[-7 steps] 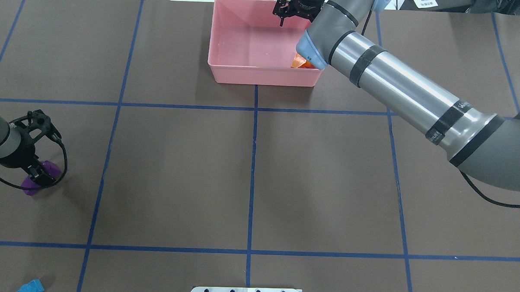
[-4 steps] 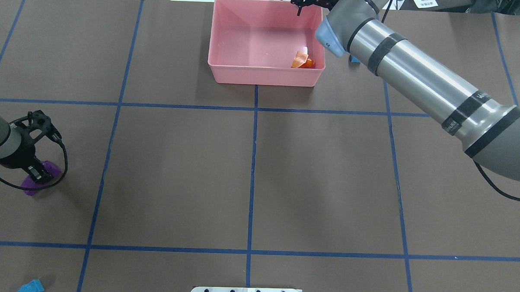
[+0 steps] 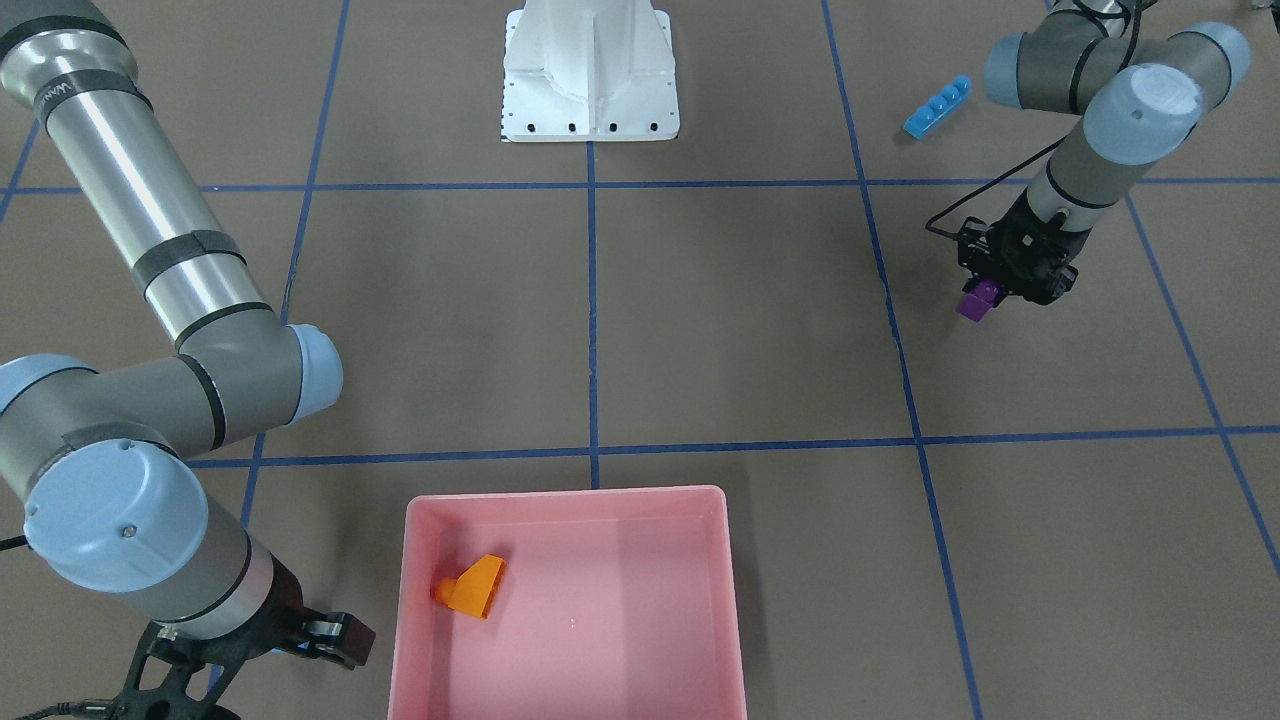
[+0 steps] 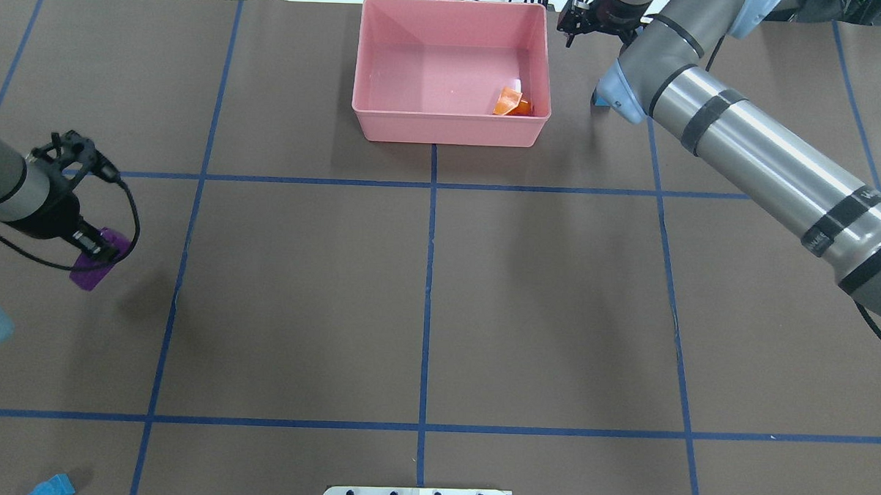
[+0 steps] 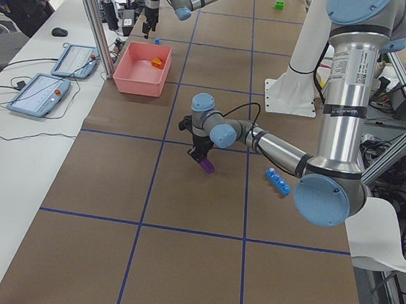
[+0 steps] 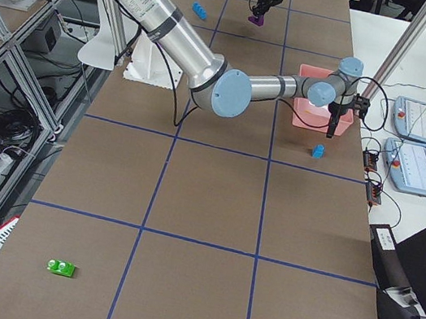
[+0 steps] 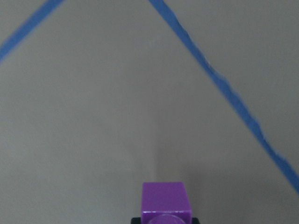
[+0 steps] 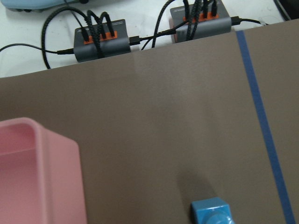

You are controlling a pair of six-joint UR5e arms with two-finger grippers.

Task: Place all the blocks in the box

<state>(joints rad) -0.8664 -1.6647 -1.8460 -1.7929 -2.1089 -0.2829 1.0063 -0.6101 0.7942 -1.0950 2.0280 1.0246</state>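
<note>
Next, my right gripper grips the small blue block's sides (image 3: 280,649) (image 8: 199,213), where the block lies on the table outside the pink box.
My left gripper (image 4: 97,254) is shut on the purple sloped block (image 4: 88,273) and holds it above the table; the block also shows in the left wrist view (image 7: 166,203). My right gripper (image 4: 565,26) is open and empty, just outside the pink box's (image 4: 445,127) right wall. The small blue block (image 8: 212,212) lies on the table below that gripper. The orange block (image 4: 509,102) lies inside the box. The long blue block (image 3: 937,105) and the green block (image 6: 60,267) lie on the table, far from the box.
The white robot base (image 3: 590,70) stands at the near table edge. Cable hubs (image 8: 100,39) sit just past the far edge beyond the box. Tablets (image 6: 422,122) lie on the side bench.
My left gripper has lifted the purple block off the table and carried it forward. My right arm has swung right, out from over the box to beyond its right wall.
</note>
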